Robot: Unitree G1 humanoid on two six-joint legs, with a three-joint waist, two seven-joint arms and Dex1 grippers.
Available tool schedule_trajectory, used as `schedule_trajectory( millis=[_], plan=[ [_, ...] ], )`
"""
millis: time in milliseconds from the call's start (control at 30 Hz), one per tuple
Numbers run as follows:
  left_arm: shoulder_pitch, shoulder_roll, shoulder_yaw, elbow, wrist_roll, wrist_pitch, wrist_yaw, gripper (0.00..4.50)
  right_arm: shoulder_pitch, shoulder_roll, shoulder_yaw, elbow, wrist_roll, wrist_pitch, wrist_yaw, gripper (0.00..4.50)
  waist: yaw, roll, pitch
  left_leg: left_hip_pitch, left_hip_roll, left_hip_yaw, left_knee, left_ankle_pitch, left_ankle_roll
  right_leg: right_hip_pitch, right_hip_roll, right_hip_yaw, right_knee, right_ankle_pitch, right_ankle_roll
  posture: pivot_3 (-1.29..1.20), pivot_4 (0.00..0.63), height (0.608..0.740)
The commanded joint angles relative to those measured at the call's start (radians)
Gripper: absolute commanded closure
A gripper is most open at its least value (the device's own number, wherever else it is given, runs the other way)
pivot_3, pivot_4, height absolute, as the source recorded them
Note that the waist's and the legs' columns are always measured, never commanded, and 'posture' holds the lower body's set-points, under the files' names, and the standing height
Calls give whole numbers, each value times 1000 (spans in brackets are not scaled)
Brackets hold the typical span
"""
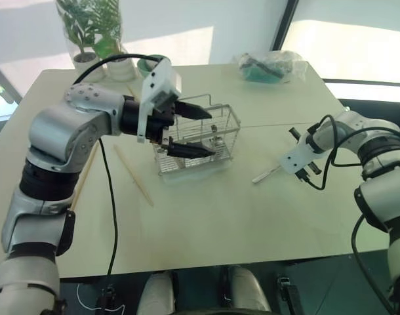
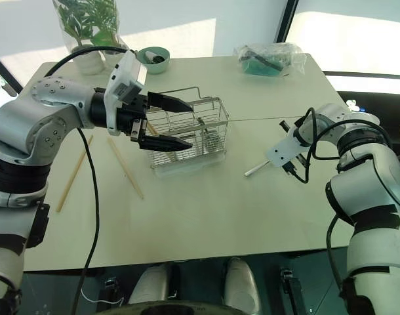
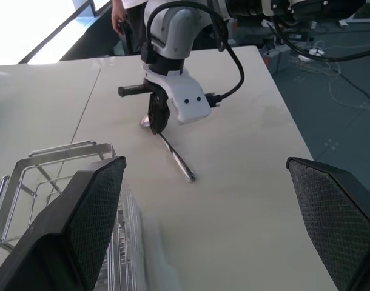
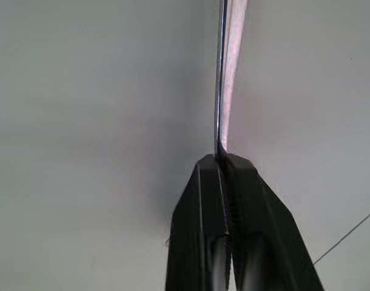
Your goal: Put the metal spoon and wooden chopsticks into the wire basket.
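Note:
The metal spoon will leave my right gripper inside the wire basket's end (image 1: 216, 144) farthest from the wooden chopsticks.
The wire basket (image 1: 201, 142) stands mid-table. My left gripper (image 1: 211, 133) hovers at its near left side, open, both fingers higher than the rim and clear of the mesh. To the basket's right, the metal spoon (image 1: 264, 174) lies on the table. My right gripper (image 3: 156, 127) points down onto it and is shut on the metal spoon (image 4: 224, 79) near the bowl end. The slim handle (image 3: 180, 162) runs toward the basket. Two wooden chopsticks (image 2: 124, 167) (image 2: 72, 174) lie apart on the table left of the basket, the left one partly behind my left arm.
A green bowl (image 2: 153, 58) and potted plants (image 1: 88, 33) stand at the table's far left. A clear plastic bag (image 1: 269, 65) lies at the far right. The table's right edge (image 1: 344, 118) runs close behind my right arm.

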Motion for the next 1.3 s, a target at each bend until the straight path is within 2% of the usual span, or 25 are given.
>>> schedule_trajectory(
  millis=[33,233,400,467,533,600,767,933,1067,1300],
  plan=[
    [-21,4,41,-25,-14,2,5,0,-15,-11,-29,-5,28,-3,3,4466,0,0,0,0,0,0,0,0,0,0,0,0,0,0,0,0,150,717],
    [-11,12,45,-37,-26,9,5,0,-11,-38,-85,-20,103,-62,49,4466,-1,0,0,0,0,0,0,0,0,0,0,0,0,0,0,0,150,717],
    [-15,20,46,-23,-14,-7,-4,0,3,-58,-253,-50,342,-80,226,4466,0,0,0,0,0,0,0,0,0,0,0,0,0,0,0,0,150,717],
    [-16,28,53,-14,-7,-19,-8,0,27,-63,-349,-89,488,-19,363,4466,1,0,0,1,0,0,0,0,0,1,0,0,0,0,0,0,150,717],
    [-18,44,67,5,0,-34,-11,0,49,-58,-467,-188,679,177,518,4466,1,0,1,3,0,0,0,0,0,4,0,0,0,0,0,0,150,717],
    [-15,59,77,26,12,-50,-13,0,68,-57,-551,-306,805,387,581,4466,2,1,2,6,0,0,0,0,0,7,0,0,0,0,0,0,150,717],
    [0,88,104,96,42,-97,-8,0,120,-21,-700,-631,999,886,462,4466,4,1,2,10,0,0,-1,-3,4,9,0,0,0,0,0,0,150,717],
    [20,110,145,93,37,-93,9,0,192,71,-760,-964,1133,1217,287,4466,4,1,2,10,1,0,-1,-3,5,8,0,0,1,0,0,0,150,717],
    [35,131,169,91,40,-93,17,0,229,168,-763,-1118,1192,1344,171,4466,6,1,2,9,0,0,-1,-3,5,7,0,0,2,0,0,0,150,717],
    [44,159,202,78,30,-79,29,0,308,253,-723,-1137,1162,1316,89,4466,8,-2,2,8,0,0,0,-4,7,9,0,0,1,0,0,0,150,717]
  ],
)
